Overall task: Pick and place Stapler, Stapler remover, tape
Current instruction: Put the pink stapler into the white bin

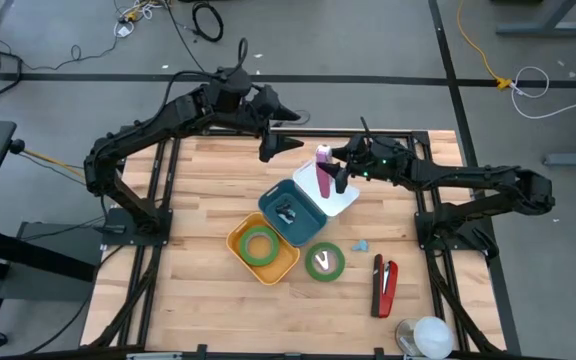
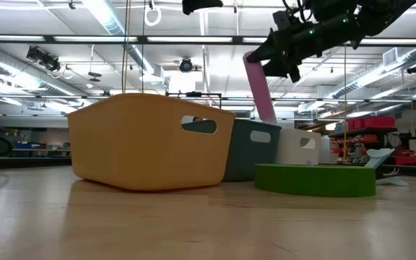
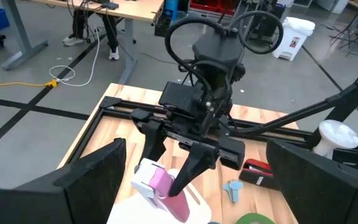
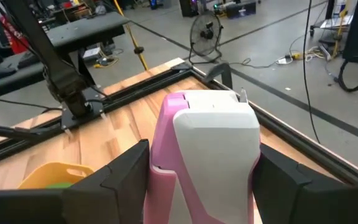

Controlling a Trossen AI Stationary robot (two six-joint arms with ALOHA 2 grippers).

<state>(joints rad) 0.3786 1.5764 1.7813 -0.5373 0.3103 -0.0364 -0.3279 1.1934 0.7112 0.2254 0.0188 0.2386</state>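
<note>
Next, my right gripper releases the pink and white stapler inside the white bin (image 1: 330, 197), next to the teal bin. The stapler is still above the white bin.
My right gripper (image 1: 334, 176) is shut on a pink and white stapler (image 1: 322, 163) above the white bin (image 1: 346, 200). The stapler also shows in the low view (image 2: 260, 90) and the left wrist view (image 3: 160, 185). My left gripper (image 1: 286, 143) is open and empty over the table's far edge, left of the stapler. A dark stapler remover (image 1: 287, 211) lies in the teal bin (image 1: 306, 225). One green tape ring (image 1: 261, 244) lies in the yellow bin (image 1: 243, 255). A second green tape ring (image 1: 325, 261) lies flat on the table. My right gripper pinches the stapler's upper part (image 4: 207, 134) between its two fingers (image 4: 126, 177), one on each long side. The fingers come from the table's right, slanting down. The stapler hangs tilted below them, its lower end (image 2: 270, 115) down in the white bin. Whether that end rests there is hidden.
A red stapler (image 1: 384, 285) lies near the table's right front. A small blue object (image 1: 361, 245) lies beside the tape ring. A white round object (image 1: 426, 335) sits at the front right corner. The three bins stand close together in the table's middle.
</note>
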